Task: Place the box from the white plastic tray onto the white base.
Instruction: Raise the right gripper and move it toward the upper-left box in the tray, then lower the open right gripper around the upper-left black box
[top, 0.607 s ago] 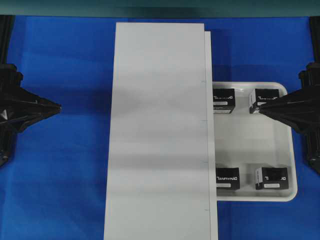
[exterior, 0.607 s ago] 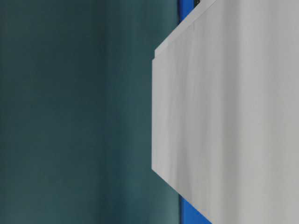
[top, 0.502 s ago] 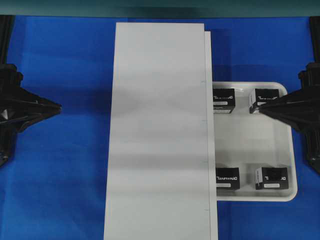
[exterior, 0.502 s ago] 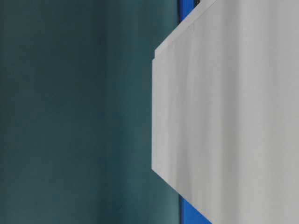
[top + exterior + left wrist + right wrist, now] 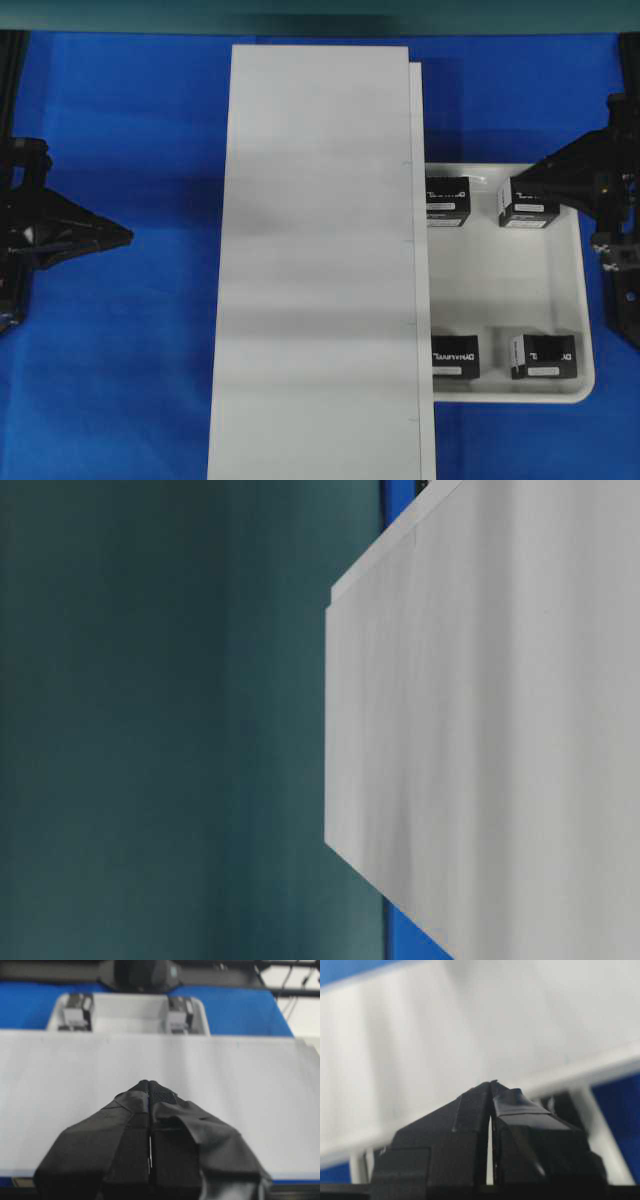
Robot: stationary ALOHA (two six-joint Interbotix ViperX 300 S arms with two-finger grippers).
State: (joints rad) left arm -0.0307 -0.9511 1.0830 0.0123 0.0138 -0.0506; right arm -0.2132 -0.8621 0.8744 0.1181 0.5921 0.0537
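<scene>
Next, I close my right gripper on the near and far sides [image 5: 448, 203] [image 5: 566, 1108] of the far black box beside the white base in the tray.
Several black boxes sit in the white plastic tray [image 5: 560, 285]: two at the far end [image 5: 447, 200] [image 5: 530, 202] and two at the near end [image 5: 455, 356] [image 5: 543, 356]. The white base [image 5: 320, 260] lies down the middle, overlapping the tray's left edge. My right gripper [image 5: 522, 180] is shut and empty, its tip over the far edge of the far-right box. My left gripper [image 5: 128, 236] is shut and empty, left of the base. The left wrist view shows its shut tips [image 5: 149, 1083] facing the base [image 5: 225, 1075], with the tray [image 5: 131, 1010] beyond.
Blue cloth [image 5: 130, 380] covers the table around the base and tray. The table-level view is mostly filled by the base [image 5: 490, 730] and a teal wall [image 5: 160, 720]. The right wrist view is blurred, with shut tips [image 5: 492, 1084] before the white base's edge [image 5: 600, 1066].
The right gripper swung toward the far side, its tip going from the far-right box's near-left edge to its far edge. The left gripper shifted slightly right and nearer. The boxes did not move.
</scene>
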